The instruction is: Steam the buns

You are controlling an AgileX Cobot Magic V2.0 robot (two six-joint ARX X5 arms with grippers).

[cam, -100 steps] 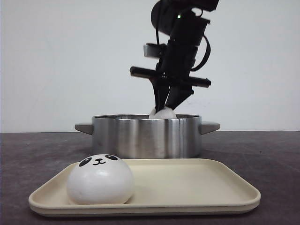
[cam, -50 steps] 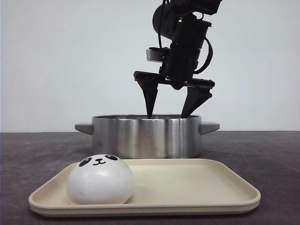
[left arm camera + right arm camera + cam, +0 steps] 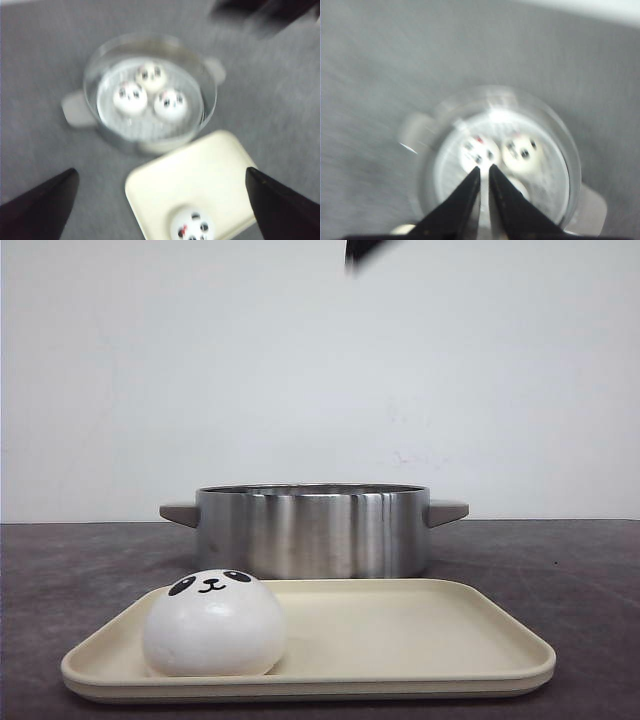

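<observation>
The other buns lie in the pot, so next my left gripper closes on the sides of the panda-faced bun (image 3: pixel 215 616) (image 3: pixel 192 223) on the cream tray.
Three panda-faced buns lie in the steel pot (image 3: pixel 312 532); in the left wrist view they are one (image 3: pixel 130 97), another (image 3: pixel 151 76) and the third (image 3: pixel 171 103). A fourth bun (image 3: pixel 213 625) sits on the left part of the cream tray (image 3: pixel 420 630), also in the left wrist view (image 3: pixel 192 226). My left gripper (image 3: pixel 161 170) is wide open and empty, high above pot and tray. My right gripper (image 3: pixel 484 168) hangs high over the pot (image 3: pixel 560 150), fingers almost together, holding nothing. Two buns (image 3: pixel 479 152) (image 3: pixel 522 150) show past its tips; the third is partly hidden.
The pot has two grey side handles (image 3: pixel 447 510) and stands behind the tray on a dark grey table (image 3: pixel 580 570). A white wall is behind. Only a black bit of an arm (image 3: pixel 360 252) shows at the top of the front view.
The arm over the pot let go of a bun inside it, opened, then rose almost out of the front view. The bun on the tray has not moved.
</observation>
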